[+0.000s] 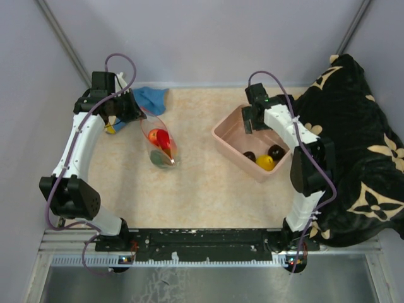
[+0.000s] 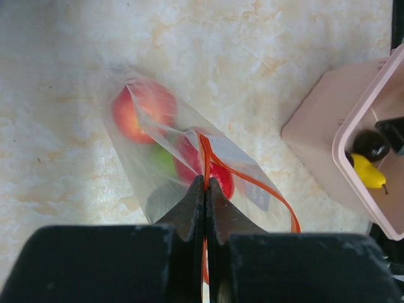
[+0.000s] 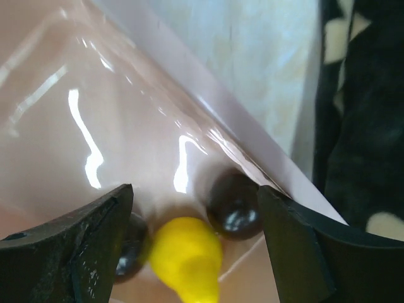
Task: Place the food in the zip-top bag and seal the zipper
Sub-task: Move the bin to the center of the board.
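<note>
The robot's right gripper should next move down and close around the dark fruit (image 1: 276, 152) (image 3: 233, 206) in the pink tub nearest the black patterned blanket.
The clear zip-top bag (image 1: 161, 146) lies on the table left of centre; in the left wrist view (image 2: 158, 145) it holds two red fruits (image 2: 136, 110) and a green one (image 2: 163, 159). My left gripper (image 1: 139, 117) is shut on the red-orange zipper (image 2: 252, 183) at one end of the bag's mouth (image 2: 206, 181); the rest of the strip bows open. My right gripper (image 1: 249, 120) is open and empty above the pink tub (image 1: 227, 129). Between its fingers (image 3: 194, 192) lie two dark fruits (image 3: 233, 205) and a yellow pear-shaped toy (image 3: 186, 255).
A blue cloth (image 1: 151, 98) lies at the back left, with a yellow patch of it showing (image 1: 110, 128) beside my left arm. A black patterned blanket (image 1: 353, 151) is heaped along the right side. The tub also shows in the left wrist view (image 2: 315, 126).
</note>
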Action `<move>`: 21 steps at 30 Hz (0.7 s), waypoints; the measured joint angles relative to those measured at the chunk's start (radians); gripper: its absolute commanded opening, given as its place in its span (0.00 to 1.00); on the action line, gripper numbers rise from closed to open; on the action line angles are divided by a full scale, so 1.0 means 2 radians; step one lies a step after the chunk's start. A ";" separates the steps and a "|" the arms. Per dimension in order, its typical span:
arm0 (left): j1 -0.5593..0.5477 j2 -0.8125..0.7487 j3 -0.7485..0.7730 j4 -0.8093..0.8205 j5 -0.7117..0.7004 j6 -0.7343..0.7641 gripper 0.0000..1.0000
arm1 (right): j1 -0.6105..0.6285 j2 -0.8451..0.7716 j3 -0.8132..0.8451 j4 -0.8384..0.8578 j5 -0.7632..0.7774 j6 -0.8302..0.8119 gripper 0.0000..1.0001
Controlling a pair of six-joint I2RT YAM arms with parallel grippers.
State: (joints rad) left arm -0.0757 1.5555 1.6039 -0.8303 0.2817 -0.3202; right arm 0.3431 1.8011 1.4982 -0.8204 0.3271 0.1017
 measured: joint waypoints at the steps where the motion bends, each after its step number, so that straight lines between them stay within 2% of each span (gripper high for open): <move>1: 0.000 0.000 0.000 0.000 0.000 0.000 0.00 | -0.006 0.008 0.018 0.005 0.007 -0.001 0.80; 5: 0.000 0.000 0.000 0.000 0.000 0.000 0.00 | -0.013 0.021 0.070 0.028 -0.014 -0.008 0.80; 11: 0.000 0.000 0.000 0.000 0.001 0.000 0.00 | 0.027 0.021 0.083 0.041 -0.091 -0.015 0.79; 15: 0.000 0.000 0.000 0.000 0.004 0.000 0.00 | 0.060 0.021 0.068 0.035 -0.145 -0.021 0.79; 21: 0.000 0.000 0.000 0.000 0.004 0.000 0.00 | 0.106 0.013 -0.005 -0.009 -0.213 -0.050 0.79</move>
State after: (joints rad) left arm -0.0757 1.5555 1.6035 -0.8299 0.2901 -0.3199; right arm 0.5549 1.8271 1.4887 -0.8375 -0.0994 0.0010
